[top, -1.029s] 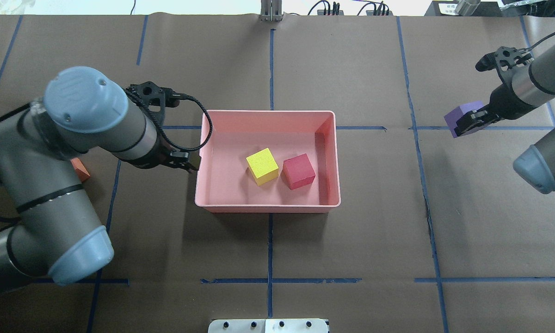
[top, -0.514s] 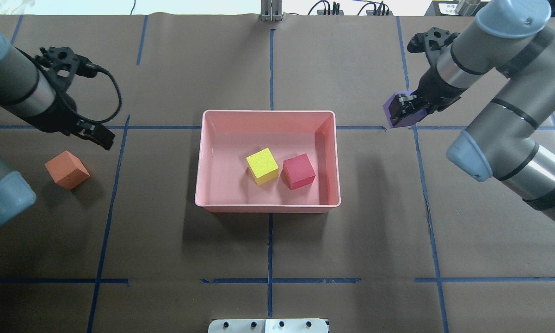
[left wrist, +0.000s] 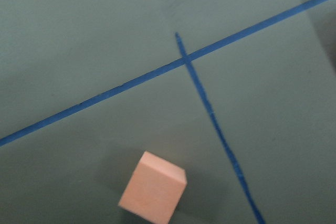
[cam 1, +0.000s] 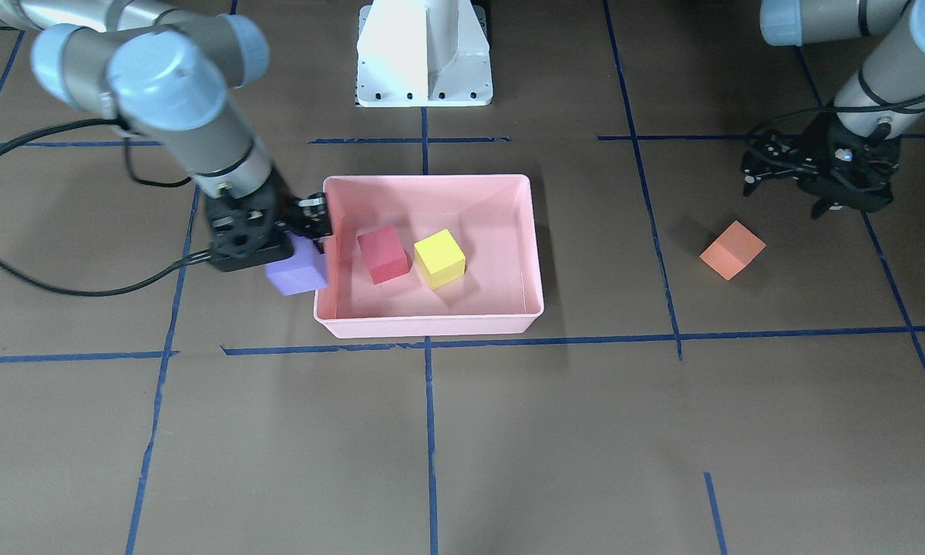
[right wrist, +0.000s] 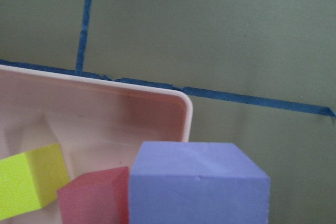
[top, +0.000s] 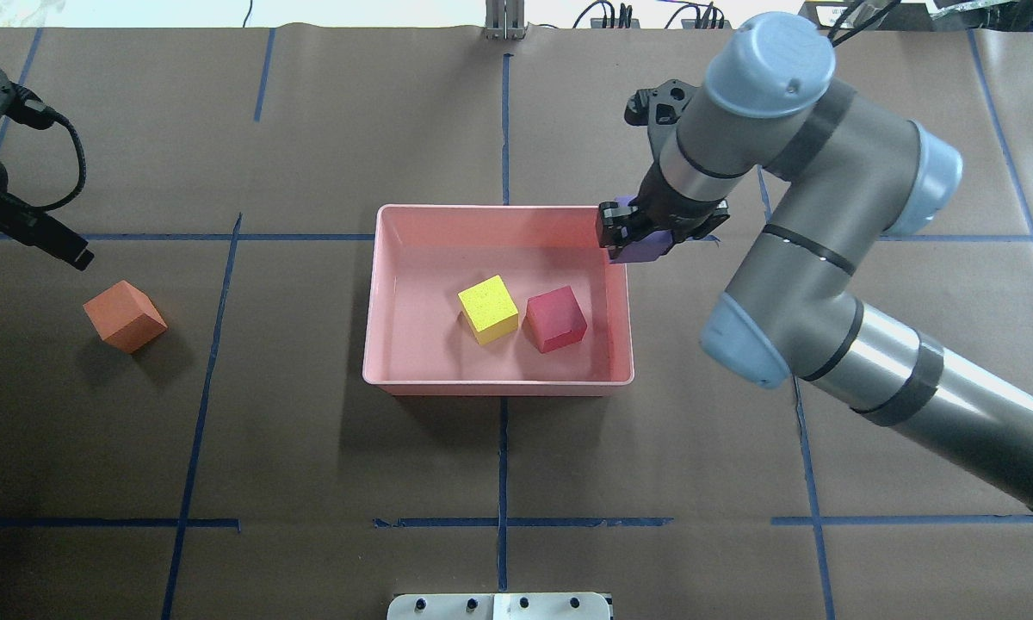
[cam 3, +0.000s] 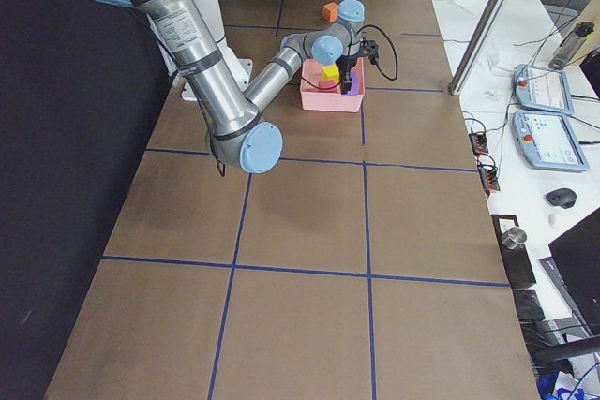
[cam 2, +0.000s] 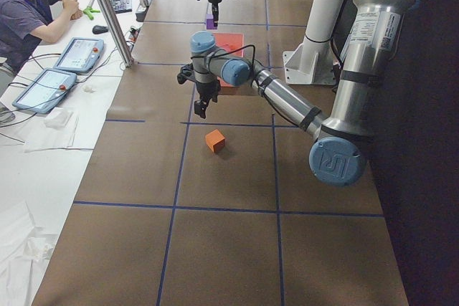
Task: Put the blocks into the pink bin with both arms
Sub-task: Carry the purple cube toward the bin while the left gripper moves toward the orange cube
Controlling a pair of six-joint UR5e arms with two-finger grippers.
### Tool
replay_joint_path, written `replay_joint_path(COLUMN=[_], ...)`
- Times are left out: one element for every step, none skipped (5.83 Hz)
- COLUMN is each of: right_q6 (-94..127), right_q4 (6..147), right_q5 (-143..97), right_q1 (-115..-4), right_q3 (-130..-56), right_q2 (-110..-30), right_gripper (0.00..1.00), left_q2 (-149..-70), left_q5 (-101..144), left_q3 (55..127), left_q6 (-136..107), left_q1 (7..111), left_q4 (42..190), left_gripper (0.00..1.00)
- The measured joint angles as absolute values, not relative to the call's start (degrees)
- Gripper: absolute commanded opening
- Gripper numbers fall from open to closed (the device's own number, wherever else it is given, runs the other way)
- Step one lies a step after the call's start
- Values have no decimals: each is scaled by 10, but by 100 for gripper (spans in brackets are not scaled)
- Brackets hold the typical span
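The robot's left gripper will grip the end of the orange block [cam 1: 748, 235] [left wrist: 143, 204] nearest its fingers, so that the block's other end is left sticking out.
The pink bin [top: 499, 387] sits mid-table and holds a yellow block [top: 488, 309] and a red block [top: 556, 319] side by side. My right gripper [top: 630, 234] is shut on the purple block [top: 646, 250], which hangs over the bin's far right corner rim. In the front-facing view the purple block [cam 1: 298, 271] overlaps the bin's wall [cam 1: 424, 327]. The right wrist view has the purple block [right wrist: 197, 184] close up above the red one [right wrist: 94, 198]. The orange block [top: 125, 316] lies on the table at the left. My left gripper [top: 76, 254] hovers just behind it, open and holding nothing.
The white pedestal base [cam 1: 424, 54] stands behind the bin. Blue tape lines cross the brown table cover. A person [cam 2: 29, 12] sits at a side desk with tablets [cam 2: 75, 54], past a metal post [cam 2: 107, 12].
My right arm has carried the purple block leftwards from the table's right side to the bin's corner. My left arm has drawn back from the bin to the far left, uncovering the orange block.
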State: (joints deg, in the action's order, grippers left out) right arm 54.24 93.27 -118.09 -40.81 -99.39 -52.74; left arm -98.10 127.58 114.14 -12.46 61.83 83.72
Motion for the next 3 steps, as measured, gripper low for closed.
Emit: replay_joint_path(right_q6=[569, 585, 592], right_q4=[961, 971, 973], right_q5=[-1150, -1126, -1108], right_q1=[-376, -355, -343], right_q3=[-984, -954, -925], right_q2=[-488, -451, -424], right_gripper=[81, 100, 100], left_q2=[-963, -938, -918], left_q5=[1279, 1282, 1284], left_q3=[1139, 1135, 1130], left_q6=[-112, -110, -111], left_q1=[623, 625, 626], left_q4=[849, 882, 914], left_gripper=[100, 100, 100])
